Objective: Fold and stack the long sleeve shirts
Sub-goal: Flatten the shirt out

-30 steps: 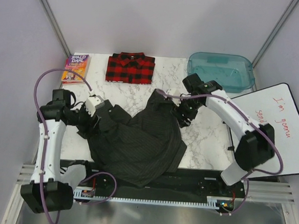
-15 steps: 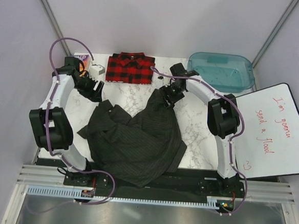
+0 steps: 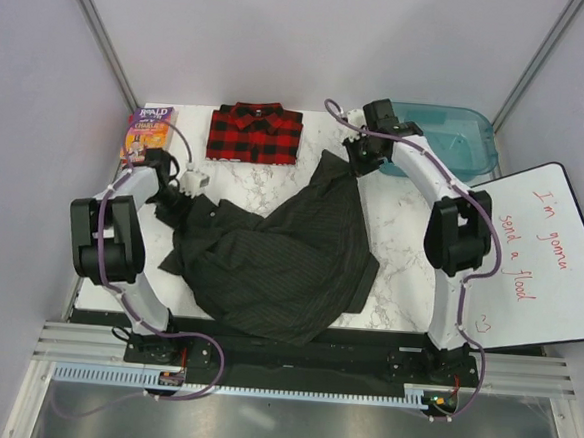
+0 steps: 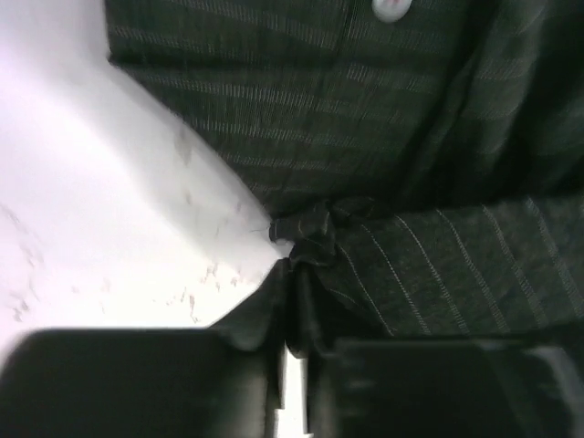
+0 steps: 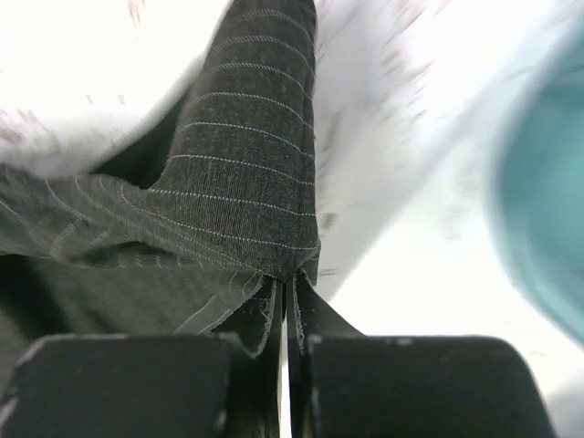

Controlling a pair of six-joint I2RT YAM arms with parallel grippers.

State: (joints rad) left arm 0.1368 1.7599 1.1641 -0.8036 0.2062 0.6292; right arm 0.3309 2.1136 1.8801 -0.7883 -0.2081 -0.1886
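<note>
The charcoal shirt is bunched up at my left gripper, so my right gripper needs to hold the shirt's far corner while my left gripper grabs cloth closer to the shirt's middle (image 3: 261, 229).
The charcoal pinstriped long sleeve shirt (image 3: 284, 264) lies crumpled and stretched across the middle of the marble table. My left gripper (image 3: 177, 202) is shut on a bunched fold at the shirt's left edge (image 4: 310, 239), low over the table. The right gripper (image 3: 353, 163) is shut on the shirt's far corner (image 5: 255, 182), drawn taut toward the back right. In both wrist views, cloth is pinched between the jaws of the left gripper (image 4: 292, 342) and the right gripper (image 5: 288, 339). The red-and-black plaid long sleeve shirt (image 3: 255, 133) lies folded at the back centre.
A colourful paperback book (image 3: 147, 134) lies at the back left, just beyond my left arm. A teal plastic bin (image 3: 448, 140) stands at the back right beside the right gripper. A whiteboard (image 3: 545, 262) with red writing leans off the table's right edge.
Both grippers have gone from open to shut on the charcoal shirt. The left came forward from near the book to the shirt's left edge. The right pulled the far corner back toward the bin.
</note>
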